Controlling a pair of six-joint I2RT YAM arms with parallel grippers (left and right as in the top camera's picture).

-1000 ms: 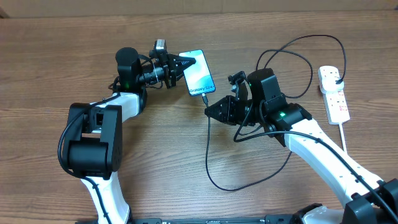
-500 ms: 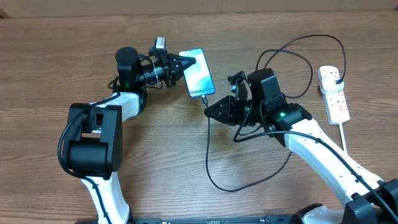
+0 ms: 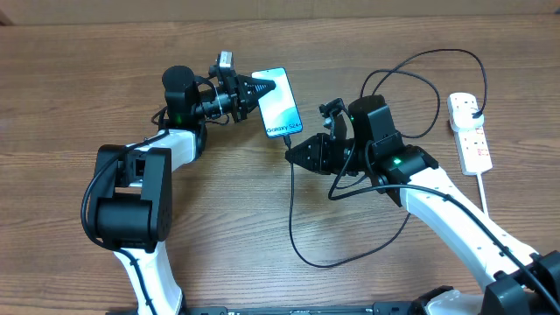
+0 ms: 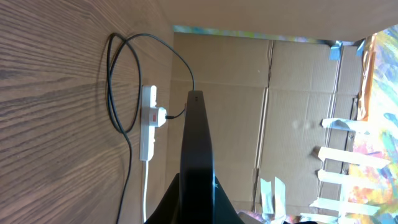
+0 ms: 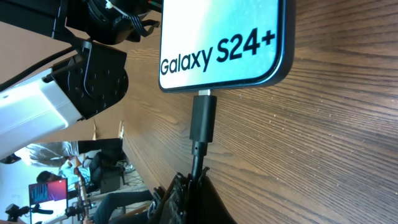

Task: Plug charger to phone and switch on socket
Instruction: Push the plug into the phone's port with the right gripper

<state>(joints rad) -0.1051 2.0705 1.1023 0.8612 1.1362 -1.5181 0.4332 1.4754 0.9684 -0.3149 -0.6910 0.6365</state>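
Note:
The robot's left gripper will release the phone flat on the bare wood [image 3: 276, 166] beside the black cable, between the robot's arms.
The phone [image 3: 280, 107] with a light blue screen and "Galaxy" text is held tilted above the wood table; my left gripper [image 3: 262, 88] is shut on its upper left edge. In the left wrist view the phone [image 4: 198, 149] shows edge-on between the fingers. My right gripper [image 3: 295, 152] is shut on the charger cable [image 5: 198, 163] just behind the black connector [image 5: 203, 118], whose tip meets the phone's bottom port [image 5: 205, 92]. The black cable [image 3: 302, 249] loops across the table to a white plug in the white socket strip [image 3: 470, 131], which also shows in the left wrist view [image 4: 148, 121].
The socket's thick white cord [image 3: 482, 188] runs toward the front right. Cardboard walls [image 4: 298, 112] stand beyond the table's far edge. The cable loop [image 3: 411, 83] lies between the right arm and the strip.
My right gripper has moved slightly up and left toward the phone, bringing the connector against its port. The left arm has tilted the phone slightly, bringing its lower end toward the connector.

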